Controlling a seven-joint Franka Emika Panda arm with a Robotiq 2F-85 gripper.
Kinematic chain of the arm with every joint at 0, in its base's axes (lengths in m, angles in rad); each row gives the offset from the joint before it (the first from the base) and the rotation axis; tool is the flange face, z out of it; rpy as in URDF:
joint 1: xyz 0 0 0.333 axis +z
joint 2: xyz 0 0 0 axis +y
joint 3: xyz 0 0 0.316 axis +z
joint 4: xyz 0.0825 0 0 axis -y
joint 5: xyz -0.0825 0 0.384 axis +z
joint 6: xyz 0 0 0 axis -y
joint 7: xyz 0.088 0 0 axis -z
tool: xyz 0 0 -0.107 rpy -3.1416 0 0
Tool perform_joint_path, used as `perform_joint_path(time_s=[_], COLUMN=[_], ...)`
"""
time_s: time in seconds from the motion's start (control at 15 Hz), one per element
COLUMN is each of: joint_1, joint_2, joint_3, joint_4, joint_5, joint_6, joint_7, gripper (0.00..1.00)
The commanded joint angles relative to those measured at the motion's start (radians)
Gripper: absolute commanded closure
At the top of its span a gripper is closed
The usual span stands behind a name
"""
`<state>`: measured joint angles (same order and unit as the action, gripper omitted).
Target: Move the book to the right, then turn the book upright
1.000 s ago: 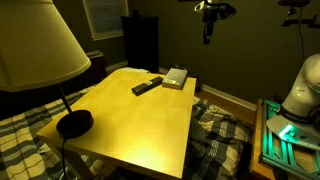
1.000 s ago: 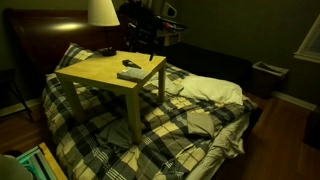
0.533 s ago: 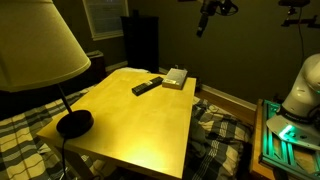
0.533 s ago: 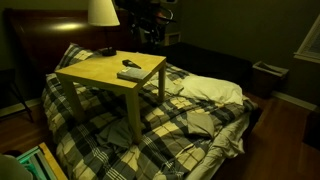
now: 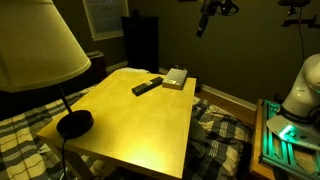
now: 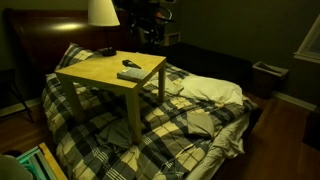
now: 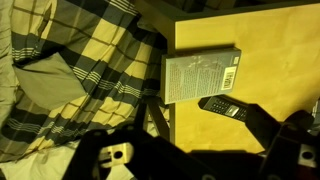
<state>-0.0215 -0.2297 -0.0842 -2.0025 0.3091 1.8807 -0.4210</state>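
Note:
Next, my gripper should go to the book's far end [image 5: 179,69] [image 7: 168,80], the one facing away from the lamp, and close there.
The book [image 5: 177,77], thick with a pale grey-tan cover, lies flat at the far corner of the yellow table [image 5: 140,125]. It also shows in the exterior view from the other side [image 6: 129,73] and in the wrist view [image 7: 200,77]. My gripper [image 5: 206,17] hangs high above and beyond the table, well clear of the book, and also shows against the dark background [image 6: 150,25]. In the wrist view its dark fingers [image 7: 200,150] stand wide apart with nothing between them.
A slim black remote [image 5: 147,86] lies beside the book, also in the wrist view [image 7: 225,105]. A lamp with a black base [image 5: 73,122] stands on the near table corner. A plaid blanket [image 6: 190,110] covers the bed under the table.
Over the last second the gripper rose a little and tilted; it has held still for the last half second. The book and remote have not moved.

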Motion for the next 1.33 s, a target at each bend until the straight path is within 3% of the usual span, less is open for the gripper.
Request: perform_joint_path(time_s=[0.0, 0.6, 1.0, 1.27], joint_1=[0.008, 0.004, -0.004, -0.036], joint_2=[0.001, 0.017, 0.145, 0.241], joint_3=[-0.007, -0.011, -0.042, -0.052], joint_4=[0.003, 0.004, -0.016, -0.025], joint_5=[-0.002, -0.001, 0.132, 0.287], joint_6=[-0.002, 0.011, 0.072, 0.017], joint_7=[0.002, 0.003, -0.073, -0.128], gripper=[0.00, 0.00, 0.00, 0.00])
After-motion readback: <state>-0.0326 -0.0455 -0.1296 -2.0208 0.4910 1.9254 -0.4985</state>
